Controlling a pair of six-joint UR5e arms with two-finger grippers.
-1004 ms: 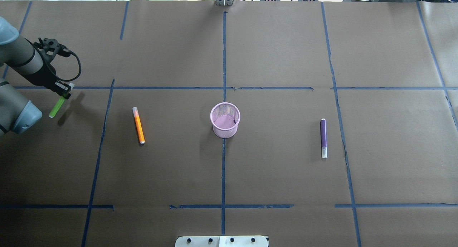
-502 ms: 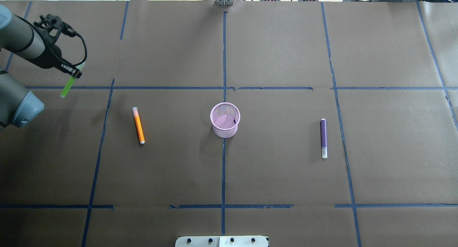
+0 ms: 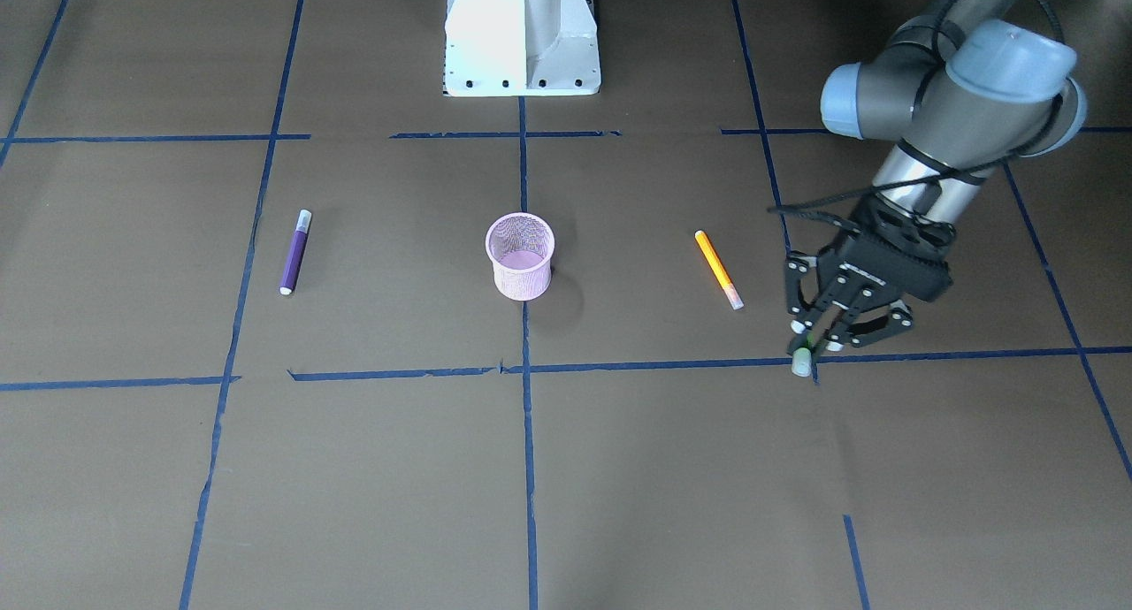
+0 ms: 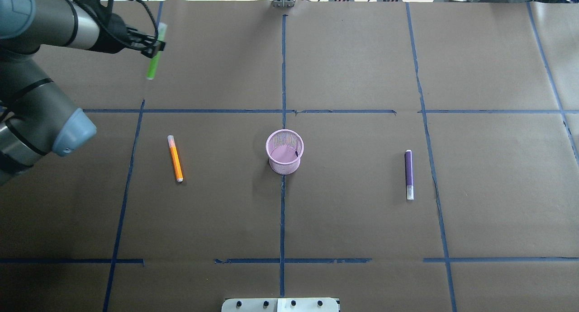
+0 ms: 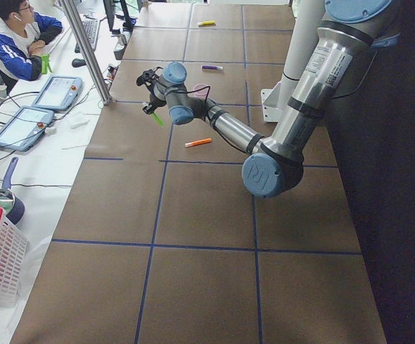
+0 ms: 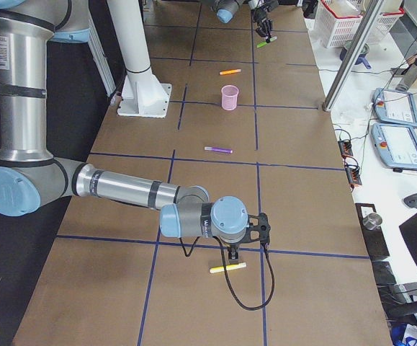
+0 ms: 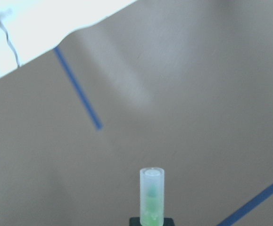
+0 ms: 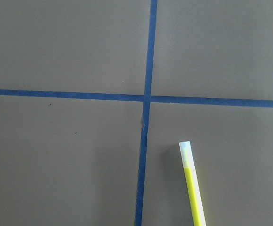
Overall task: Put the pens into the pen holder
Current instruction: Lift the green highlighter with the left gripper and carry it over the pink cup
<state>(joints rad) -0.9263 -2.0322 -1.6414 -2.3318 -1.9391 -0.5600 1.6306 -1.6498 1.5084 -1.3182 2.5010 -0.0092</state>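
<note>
My left gripper has the bright green pen. It will release the pen inside the pink mesh pen holder (image 3: 517, 253) at the middle of the table.
My left gripper (image 4: 156, 46) is shut on the bright green pen (image 4: 152, 65) near its pale cap and holds it above the far left of the table. In the left wrist view the capped end (image 7: 152, 188) sticks out from the fingers. The gripper also shows in the front view (image 3: 815, 338). The pink mesh pen holder (image 4: 285, 166) stands upright at the table's middle. The orange pen (image 4: 175, 159) lies to its left and the purple pen (image 4: 409, 172) to its right. My right gripper (image 6: 234, 251) hangs low over the table; whether it is open or shut I cannot tell.
A yellow pen (image 8: 193, 188) lies on the table just below my right gripper, by a crossing of blue tape lines. The white robot base (image 3: 522, 35) stands at the near edge. A seated operator (image 5: 17, 39) and a white basket (image 5: 3, 251) are beside the table.
My left arm has swung toward the far edge and to the right, carrying the green pen higher above the table. The other pens and the holder have not moved.
</note>
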